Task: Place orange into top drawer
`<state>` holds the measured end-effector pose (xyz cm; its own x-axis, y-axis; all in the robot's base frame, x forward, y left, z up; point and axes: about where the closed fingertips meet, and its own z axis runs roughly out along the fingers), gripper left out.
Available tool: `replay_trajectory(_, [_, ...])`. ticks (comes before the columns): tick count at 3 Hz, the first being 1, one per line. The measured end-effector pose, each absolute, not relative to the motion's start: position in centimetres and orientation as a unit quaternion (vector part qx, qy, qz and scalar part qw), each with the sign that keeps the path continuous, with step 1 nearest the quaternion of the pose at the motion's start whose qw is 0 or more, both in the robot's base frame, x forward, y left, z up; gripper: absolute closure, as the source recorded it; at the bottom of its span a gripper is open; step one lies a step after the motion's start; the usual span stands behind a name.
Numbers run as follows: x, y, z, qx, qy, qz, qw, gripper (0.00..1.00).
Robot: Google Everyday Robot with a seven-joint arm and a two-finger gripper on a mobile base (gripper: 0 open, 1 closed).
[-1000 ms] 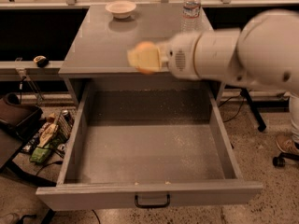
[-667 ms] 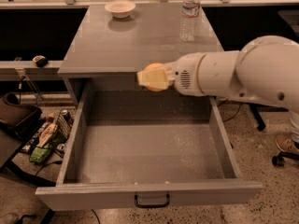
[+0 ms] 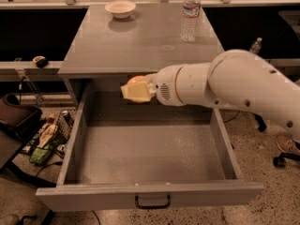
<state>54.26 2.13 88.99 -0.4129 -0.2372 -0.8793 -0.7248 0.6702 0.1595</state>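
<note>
Next, I release the orange from my gripper on the drawer's grey bottom, near the side (image 3: 99, 140) facing the bags and clutter.
The top drawer (image 3: 150, 193) is pulled wide open below the grey cabinet, showing its speckled grey floor (image 3: 150, 153) and a black handle on the front panel. My gripper (image 3: 137, 91) reaches in from the right on a thick white arm and is shut on the orange (image 3: 136, 80), of which only a sliver shows behind the pale fingers (image 3: 138, 93). The gripper holds the orange above the back left part of the drawer, just under the cabinet's front edge.
A shallow white bowl (image 3: 120, 8) and a clear water bottle (image 3: 190, 14) stand on the cabinet top (image 3: 140, 41). Bags and clutter (image 3: 44, 137) lie on the floor to the left. A chair base (image 3: 281, 156) stands to the right.
My gripper with the orange has moved almost straight down, and now hangs over the back of the open drawer.
</note>
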Motion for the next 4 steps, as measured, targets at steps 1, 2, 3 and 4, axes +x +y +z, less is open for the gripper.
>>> replay_trajectory(1, [54.8,6.5,82.2,-0.358,0.783,0.281,0.425,1.00])
replay_trajectory(2, [55.9,11.1,74.7,-0.415,0.755,0.300,0.409,1.00])
replay_trajectory(3, [56.7,14.9,68.7,-0.459,0.726,0.328,0.392,1.00])
replay_trajectory(4, [56.0,17.7,64.2,-0.478,0.713,0.361,0.365,1.00])
